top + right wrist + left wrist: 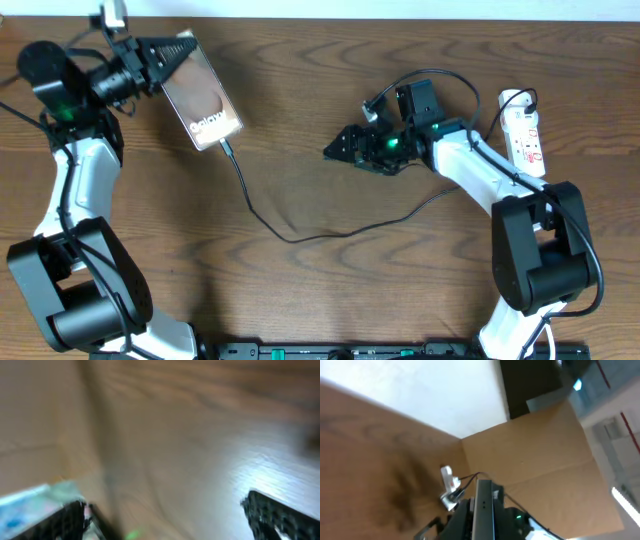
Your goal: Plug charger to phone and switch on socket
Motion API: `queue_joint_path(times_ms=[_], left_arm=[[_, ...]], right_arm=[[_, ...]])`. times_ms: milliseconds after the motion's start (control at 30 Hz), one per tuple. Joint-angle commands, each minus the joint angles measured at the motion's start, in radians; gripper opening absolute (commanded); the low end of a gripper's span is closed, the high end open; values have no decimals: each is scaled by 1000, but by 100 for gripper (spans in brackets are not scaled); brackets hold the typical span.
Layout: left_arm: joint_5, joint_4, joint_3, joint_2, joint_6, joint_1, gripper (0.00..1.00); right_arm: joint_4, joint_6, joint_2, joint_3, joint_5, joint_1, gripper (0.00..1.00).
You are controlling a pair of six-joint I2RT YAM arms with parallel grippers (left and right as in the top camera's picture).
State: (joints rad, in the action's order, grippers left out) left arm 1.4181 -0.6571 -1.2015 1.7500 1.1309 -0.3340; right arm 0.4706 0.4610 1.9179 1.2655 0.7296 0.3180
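The robot's left gripper will lay the phone down flat on the bare wood (231,221) just outside the curve of the charger cable.
The phone (203,100) is held tilted above the back left of the table, white lettering up. My left gripper (178,52) is shut on its far short edge. In the left wrist view the phone's thin edge (482,497) runs up between the jaws. The charger (262,215), a thin black cable, meets the phone's near edge with its tip and curves right across the table, where my right arm hides part of it, and its far end is plugged into the white socket. The white socket (525,130) lies at the far right, also seen small as the socket (449,485). My right gripper (345,148) hovers open mid-table with nothing between its fingers (280,515).
The right arm's white link (480,170) lies beside the socket and over part of the cable. A cardboard wall (535,455) stands beyond the table. The right wrist view is blurred and shows mostly wood grain.
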Motion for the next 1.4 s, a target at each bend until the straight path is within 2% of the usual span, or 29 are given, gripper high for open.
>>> queue_joint_path(times_ms=[0, 233, 367, 500, 600, 800, 1200, 1367], left_arm=[[5, 145, 26, -18, -202, -6, 7], [-63, 560, 44, -18, -533, -5, 7], [-198, 792, 74, -18, -692, 3, 7], [-336, 926, 122, -17, -791, 21, 7], [-386, 954, 173, -17, -828, 40, 7], [-483, 955, 267, -16, -828, 68, 8], [-547, 956, 325, -10, -828, 72, 7], [-647, 955, 347, -5, -829, 72, 7]], right_arm=[[90, -121, -3, 107, -223, 1, 99], [159, -130, -3, 177, -309, 26, 99], [158, -138, -3, 179, -313, 35, 99], [158, -137, -3, 179, -313, 41, 99], [158, -137, -3, 179, -313, 41, 99], [159, -137, -3, 179, -312, 51, 99], [158, -137, -3, 179, -313, 73, 99], [159, -137, -3, 179, -312, 80, 99]])
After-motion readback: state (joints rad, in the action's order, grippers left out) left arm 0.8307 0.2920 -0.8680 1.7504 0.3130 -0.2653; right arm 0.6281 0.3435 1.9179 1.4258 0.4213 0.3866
